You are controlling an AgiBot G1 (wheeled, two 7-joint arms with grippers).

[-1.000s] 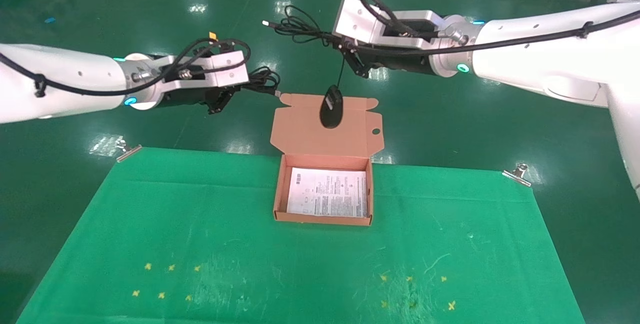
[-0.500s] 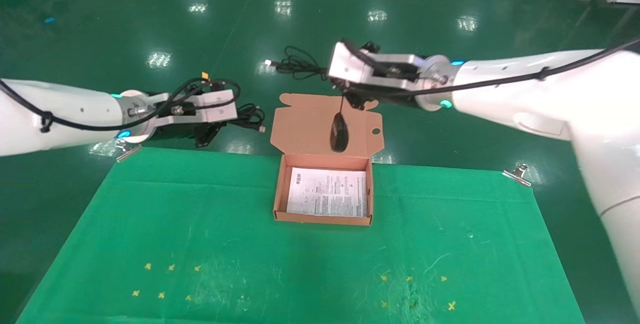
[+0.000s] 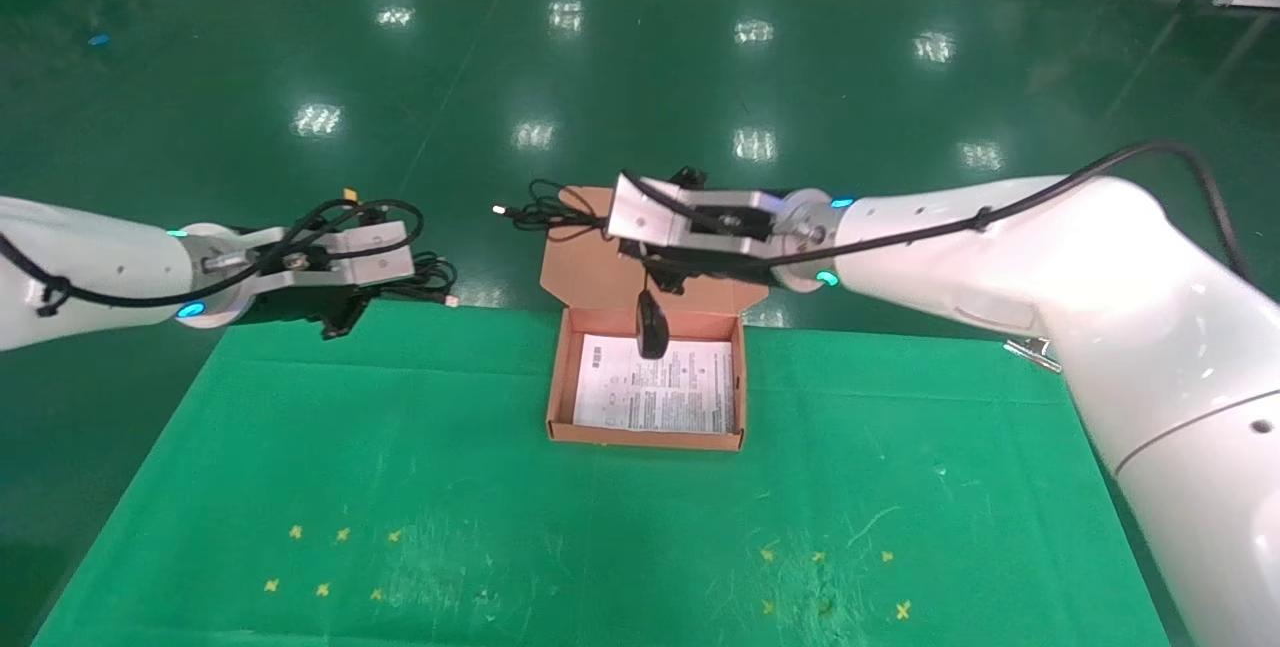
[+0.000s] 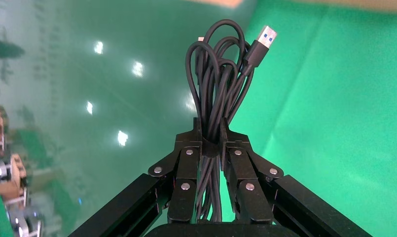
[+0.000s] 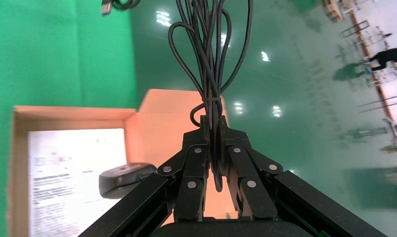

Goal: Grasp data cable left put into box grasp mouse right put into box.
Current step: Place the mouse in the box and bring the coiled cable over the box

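Note:
Next, my right gripper puts the mouse down on the white sheet (image 3: 641, 411) (image 5: 48, 190) beside the box's near side.
My left gripper (image 3: 350, 312) hangs at the table's far left edge, shut on the data cable (image 3: 425, 277). The black looped bundle (image 4: 221, 74) stands out beyond the jaws with its USB plug (image 4: 265, 39) at the end. My right gripper (image 3: 665, 279) is over the flap lid (image 3: 585, 272) of the box (image 3: 648, 442), shut on the mouse's bunched thin cord (image 5: 211, 49). The mouse (image 3: 651, 324) dangles from that cord just above the back of the box's tray, over the white sheet (image 3: 660, 392). In the right wrist view the mouse (image 5: 125, 178) hangs near the box wall (image 5: 73, 112).
A green cloth (image 3: 400, 487) covers the table, with a metal clip (image 3: 1035, 352) at its far right corner and yellow cross marks (image 3: 330, 557) near the front. Shiny green floor lies beyond the table's far edge.
Both arms have come down and nearer. The right gripper moved left and lowered the mouse from in front of the flap to just over the box's tray. The left gripper drifted left with the cable.

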